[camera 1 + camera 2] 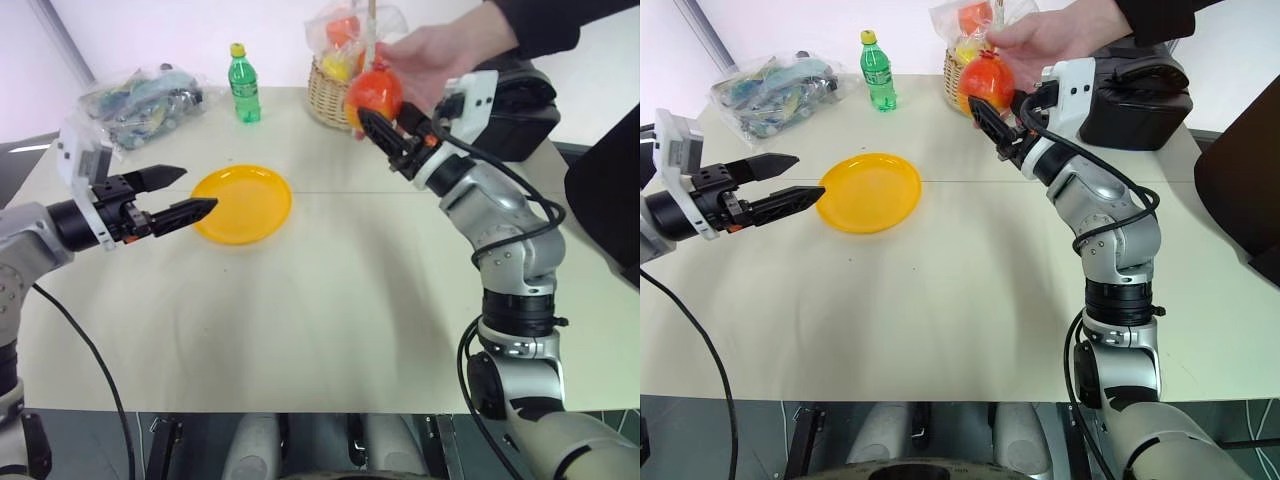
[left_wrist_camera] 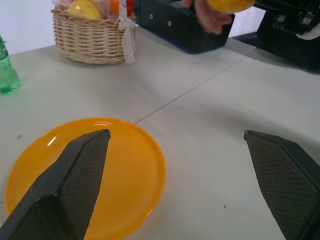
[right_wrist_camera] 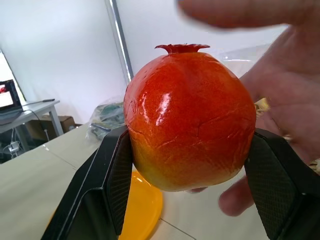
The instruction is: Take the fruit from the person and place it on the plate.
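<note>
Next, my right gripper lets go of the fruit on the far half of the yellow-orange plate [image 1: 238, 188] [image 3: 131, 194], toward the green bottle. The fruit is still held up over the table.
The fruit [image 3: 190, 120], red-orange shading to yellow at its base, is held up over the far right of the table. My right gripper [image 3: 189, 135] is shut on the fruit, with one black finger pressed against each side. The person's hand [image 1: 440, 55], coming out of a dark sleeve, is still cupped around the fruit from behind. The yellow-orange plate [image 1: 245, 205] lies flat on the table left of centre. My left gripper [image 1: 198, 188] hovers open and empty at the plate's left edge, pointing across it.
A wicker basket [image 1: 330, 95] of plastic-wrapped fruit stands just behind the held fruit. A green bottle [image 1: 243, 85] and a clear bag of items [image 1: 140, 100] sit at the far left. A black case [image 1: 520, 110] stands at the far right.
</note>
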Motion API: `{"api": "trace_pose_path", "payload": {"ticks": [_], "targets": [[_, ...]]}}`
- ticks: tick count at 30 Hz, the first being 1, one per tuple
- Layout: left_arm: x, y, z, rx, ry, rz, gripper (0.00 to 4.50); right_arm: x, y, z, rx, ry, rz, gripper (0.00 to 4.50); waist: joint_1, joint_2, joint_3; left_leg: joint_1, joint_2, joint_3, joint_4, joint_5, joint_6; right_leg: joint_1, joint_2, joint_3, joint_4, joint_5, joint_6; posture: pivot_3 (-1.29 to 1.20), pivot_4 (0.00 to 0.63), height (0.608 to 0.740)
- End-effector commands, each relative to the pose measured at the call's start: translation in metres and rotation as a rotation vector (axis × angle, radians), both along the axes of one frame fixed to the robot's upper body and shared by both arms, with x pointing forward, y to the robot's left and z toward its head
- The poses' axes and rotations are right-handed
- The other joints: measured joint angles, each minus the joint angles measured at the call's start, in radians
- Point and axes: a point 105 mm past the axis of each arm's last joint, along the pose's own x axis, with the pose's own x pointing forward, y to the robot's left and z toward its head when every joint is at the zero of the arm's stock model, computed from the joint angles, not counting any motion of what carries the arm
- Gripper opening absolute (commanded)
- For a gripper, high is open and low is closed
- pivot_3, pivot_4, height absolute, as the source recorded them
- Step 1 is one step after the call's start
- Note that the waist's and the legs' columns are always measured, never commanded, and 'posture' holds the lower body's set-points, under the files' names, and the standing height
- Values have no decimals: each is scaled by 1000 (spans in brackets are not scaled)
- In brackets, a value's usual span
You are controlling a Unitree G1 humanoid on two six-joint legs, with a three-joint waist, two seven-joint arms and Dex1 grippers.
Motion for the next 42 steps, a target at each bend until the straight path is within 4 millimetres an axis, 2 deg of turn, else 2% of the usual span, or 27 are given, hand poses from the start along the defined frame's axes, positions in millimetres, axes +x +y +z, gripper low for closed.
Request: {"api": "trace_pose_path", "payload": {"ticks": [1, 4, 7, 13, 18, 26, 29, 30, 33, 35, 40, 42], "targets": [[-3, 7, 7, 22, -44, 29, 4500, -23, 23, 3, -88, -57, 150, 2623, 1, 0, 0, 0, 0, 0, 0, 0, 0, 0, 0, 0, 0, 0, 0, 0, 150, 740], [-3, 20, -8, 77, 2, 87, 4500, -20, 43, -20, -177, -49, 177, 2623, -6, 0, 0, 0, 0, 0, 0, 0, 0, 0, 0, 0, 0, 0, 0, 0, 150, 740], [-7, 30, -26, 140, 47, 129, 4500, -6, 57, -31, -111, -10, 162, 2623, -11, 0, 0, 1, 0, 1, -1, 0, 0, -1, 1, 0, 0, 0, 0, 0, 150, 740], [-27, 57, -55, 211, 124, 269, 4500, -1, 110, -67, -193, 16, 273, 2623, -5, 0, 0, -1, 1, 0, -1, 0, 0, -3, 0, 2, 0, 0, 0, 0, 150, 740], [-39, 63, -61, 193, 123, 342, 4500, 8, 133, -83, -232, 21, 310, 2623, -1, 0, 0, -2, 1, -1, -1, 0, 0, -4, -1, 2, 1, 0, 0, 0, 150, 740], [-51, 62, -60, 141, 103, 413, 4500, 18, 152, -103, -281, 36, 346, 2623, -6, -1, 0, -2, 1, -2, -1, 0, -1, -4, -1, 2, 0, 0, -1, 0, 150, 740], [-50, 60, -60, 133, 101, 420, 4500, 21, 153, -104, -280, 32, 341, 4148, -7, -1, 0, -2, 1, -2, -2, 1, -2, -4, 0, 2, 1, 0, -1, 0, 150, 740], [-50, 60, -59, 128, 93, 425, 4500, 21, 154, -102, -272, 25, 352, 4428, -8, -1, 0, -2, 1, -2, -2, 1, -2, -4, 0, 2, 1, 0, -1, 0, 150, 740], [-46, 61, -56, 104, 71, 447, 4500, 24, 154, -96, -258, 12, 352, 4428, -7, -1, 0, -2, 1, -2, -2, 1, -3, -4, 0, 2, 1, 0, -1, 0, 150, 740], [-42, 61, -51, 82, 53, 446, 4500, 33, 148, -89, -263, -9, 270, 4428, -5, -1, 0, -2, 1, -2, -2, 2, -3, -4, 0, 2, 1, 0, -1, 0, 150, 740], [-35, 62, -37, 26, -4, 457, 4500, 36, 129, -46, -196, -93, 231, 4428, -4, -1, 0, -2, 1, -2, -2, 2, -4, -4, -1, 2, 1, 1, -1, 0, 150, 740], [-30, 67, -29, -6, -42, 483, 4500, 35, 113, -29, -167, -121, 213, 4428, -2, 0, 0, -2, 1, -2, -2, 2, -4, -4, -1, 2, 1, 1, -1, 0, 150, 740]]}}
